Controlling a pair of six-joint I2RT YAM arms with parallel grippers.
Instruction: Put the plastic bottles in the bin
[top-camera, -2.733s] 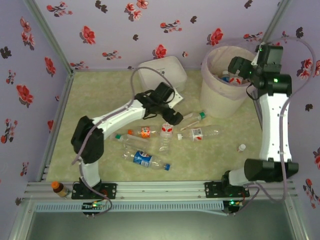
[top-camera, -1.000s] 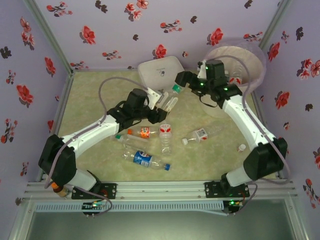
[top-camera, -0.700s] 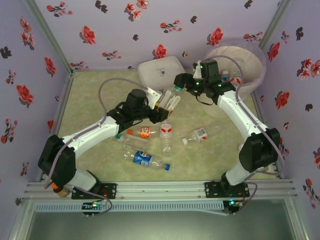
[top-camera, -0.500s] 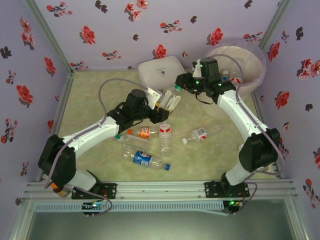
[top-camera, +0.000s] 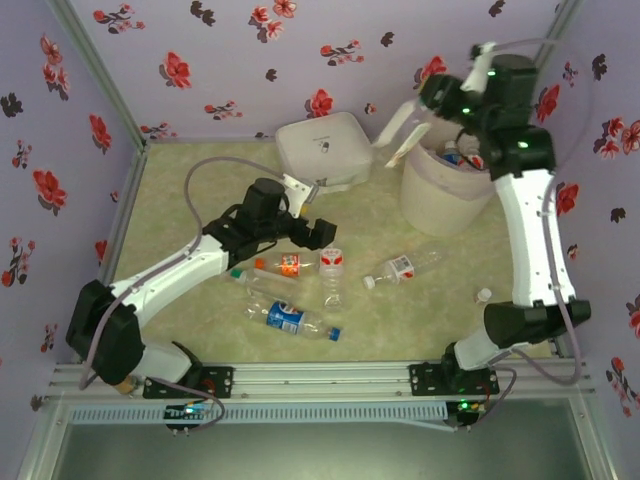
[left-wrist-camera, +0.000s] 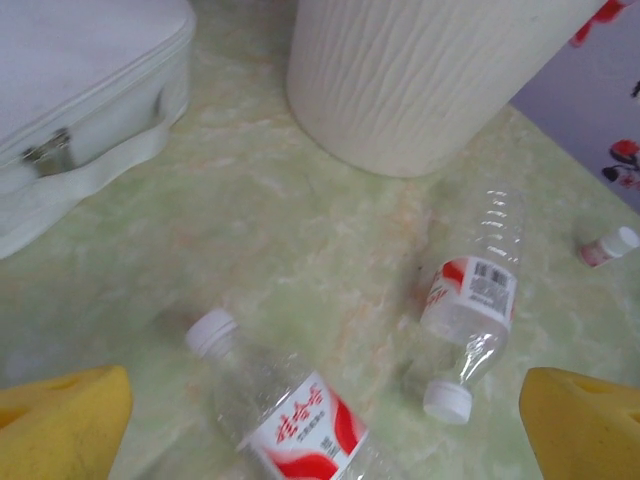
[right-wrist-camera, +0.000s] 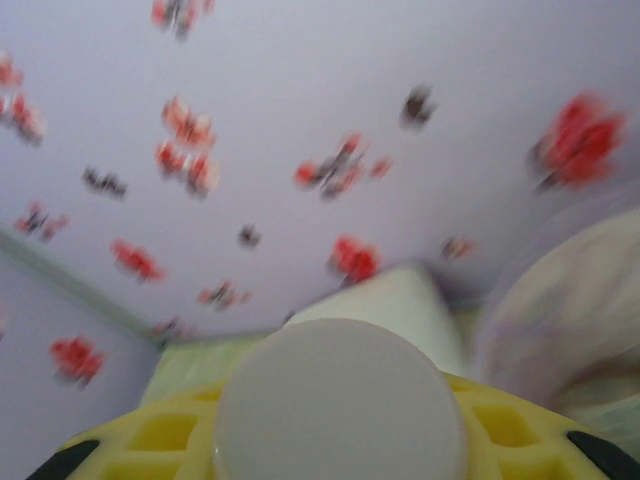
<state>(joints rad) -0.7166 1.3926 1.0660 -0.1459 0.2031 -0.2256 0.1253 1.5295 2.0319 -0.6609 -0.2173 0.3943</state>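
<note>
My right gripper has the clear plastic bottle. It will let go of it on top of the bottles inside the bin (top-camera: 455, 150).
My right gripper (top-camera: 427, 104) is raised beside the bin's (top-camera: 447, 196) left rim, shut on a clear plastic bottle (top-camera: 401, 132) that hangs blurred below it. In the right wrist view the bottle's round pale end (right-wrist-camera: 340, 402) sits between my yellow fingers (right-wrist-camera: 170, 432). My left gripper (top-camera: 312, 213) hovers open over the floor with nothing in it, just above a red-labelled bottle (left-wrist-camera: 296, 421). Several more bottles lie on the floor: orange label (top-camera: 290, 264), red label (top-camera: 332, 262), white-red label (top-camera: 400, 268), blue label (top-camera: 288, 318). Bottles (top-camera: 466, 156) lie inside the bin.
A flat white box (top-camera: 322, 148) stands at the back, left of the bin. A small white-capped bottle (top-camera: 484, 296) lies right of centre. An amber bottle (top-camera: 118, 377) stands at the near left rail. Flowered walls close in the back and both sides.
My left gripper let go of the bottle and opened, drawing back left. My right gripper closed on that bottle and swung it up and right toward the bin.
</note>
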